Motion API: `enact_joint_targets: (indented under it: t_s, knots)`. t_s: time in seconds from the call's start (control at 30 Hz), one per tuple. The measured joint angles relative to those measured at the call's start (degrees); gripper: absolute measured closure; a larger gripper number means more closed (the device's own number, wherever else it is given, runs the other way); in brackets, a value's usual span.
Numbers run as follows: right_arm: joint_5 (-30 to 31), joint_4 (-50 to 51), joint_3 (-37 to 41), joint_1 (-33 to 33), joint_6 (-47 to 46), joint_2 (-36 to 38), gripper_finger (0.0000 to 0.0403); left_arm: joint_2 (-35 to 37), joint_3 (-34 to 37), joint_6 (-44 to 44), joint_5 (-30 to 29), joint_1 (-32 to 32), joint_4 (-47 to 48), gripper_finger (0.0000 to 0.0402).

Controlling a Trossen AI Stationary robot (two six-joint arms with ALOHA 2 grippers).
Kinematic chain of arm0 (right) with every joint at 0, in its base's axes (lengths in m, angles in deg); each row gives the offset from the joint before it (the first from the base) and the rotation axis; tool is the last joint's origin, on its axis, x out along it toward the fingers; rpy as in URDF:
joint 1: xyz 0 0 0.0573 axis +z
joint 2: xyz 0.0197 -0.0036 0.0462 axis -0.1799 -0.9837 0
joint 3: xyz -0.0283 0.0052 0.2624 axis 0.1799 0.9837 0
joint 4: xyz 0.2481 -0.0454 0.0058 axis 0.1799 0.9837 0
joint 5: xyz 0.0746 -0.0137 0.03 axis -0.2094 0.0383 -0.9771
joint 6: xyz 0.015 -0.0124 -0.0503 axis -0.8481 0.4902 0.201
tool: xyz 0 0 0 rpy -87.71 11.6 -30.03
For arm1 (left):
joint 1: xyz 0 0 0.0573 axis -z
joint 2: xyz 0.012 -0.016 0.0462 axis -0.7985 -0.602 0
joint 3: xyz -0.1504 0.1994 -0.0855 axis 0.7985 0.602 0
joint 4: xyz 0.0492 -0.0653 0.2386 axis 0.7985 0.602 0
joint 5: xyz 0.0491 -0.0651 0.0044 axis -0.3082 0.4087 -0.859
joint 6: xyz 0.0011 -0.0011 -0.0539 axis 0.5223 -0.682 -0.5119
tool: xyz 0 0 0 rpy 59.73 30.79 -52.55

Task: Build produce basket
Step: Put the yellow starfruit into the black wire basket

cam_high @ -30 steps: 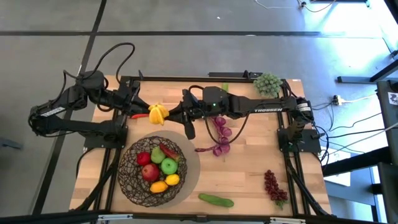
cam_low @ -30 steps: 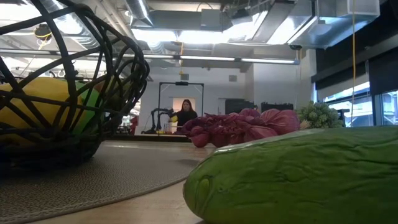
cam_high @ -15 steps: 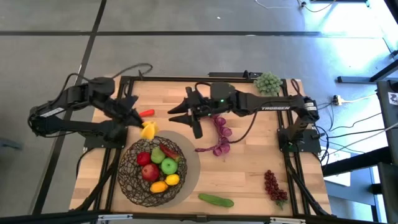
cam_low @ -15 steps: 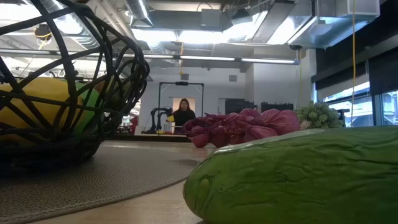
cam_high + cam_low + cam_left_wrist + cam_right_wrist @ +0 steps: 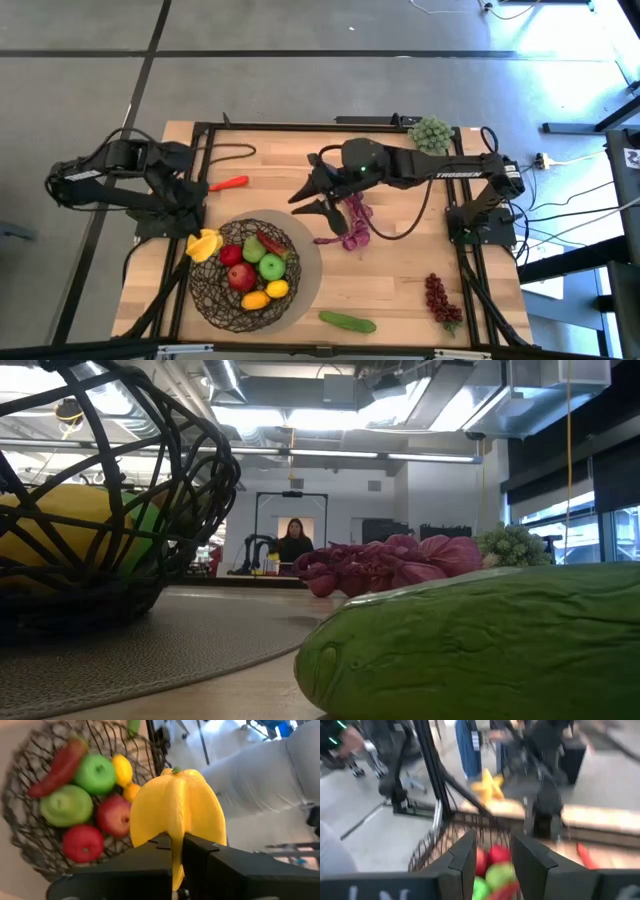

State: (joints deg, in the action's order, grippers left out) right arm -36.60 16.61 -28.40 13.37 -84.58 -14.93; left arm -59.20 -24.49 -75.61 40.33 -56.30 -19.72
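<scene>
Next, the left gripper releases the yellow star-shaped fruit, now held above the basket, between the nearer red apple and the basket's near rim (image 5: pixel 235 308).
The dark wire basket (image 5: pixel 245 272) sits on a round grey mat and holds apples, a pear, a chili and yellow fruits. My left gripper (image 5: pixel 196 240) hovers at the basket's left rim, shut on a yellow star-shaped fruit (image 5: pixel 204 245). In the left wrist view the yellow fruit (image 5: pixel 175 810) stands above the basket (image 5: pixel 30 845). My right gripper (image 5: pixel 315 198) is open over the table's middle, next to the string of purple onions (image 5: pixel 355 222). In the right wrist view it (image 5: pixel 492 857) looks toward the basket (image 5: pixel 440 840). My left gripper pinches the yellow star-shaped fruit between its two fingers (image 5: pixel 200 852) by one lower ridge (image 5: pixel 176 845). The fruit is lifted clear and stands up beyond the fingertips, over the basket's left rim.
On the table lie a red chili (image 5: pixel 231 183) far left, a green grape bunch (image 5: pixel 430 132) at the far edge, a dark-red grape bunch (image 5: pixel 438 298) near right, and a cucumber (image 5: pixel 347 321) near the front edge, also large in the low view (image 5: pixel 480 640).
My left gripper has carried the yellow fruit from the far middle of the table, where both grippers met at it, toward the near left, to the basket's left rim. My right gripper has drawn back a little to the right. The red chili now lies uncovered.
</scene>
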Motion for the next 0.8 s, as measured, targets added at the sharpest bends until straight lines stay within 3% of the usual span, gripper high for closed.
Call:
enact_joint_targets:
  t_s: [0.37,0.8]
  knots:
    - [9.4,24.5,-7.6,0.3,-3.0,0.2,0.0289,-7.6,0.0,-7.7,-8.9,16.2,-0.9,0.0401]
    - [13.4,33.3,-13.2,2.5,-3.3,0.3,0.0289,-22.8,0.0,-8.9,-15.5,33.0,-9.2,0.0401]
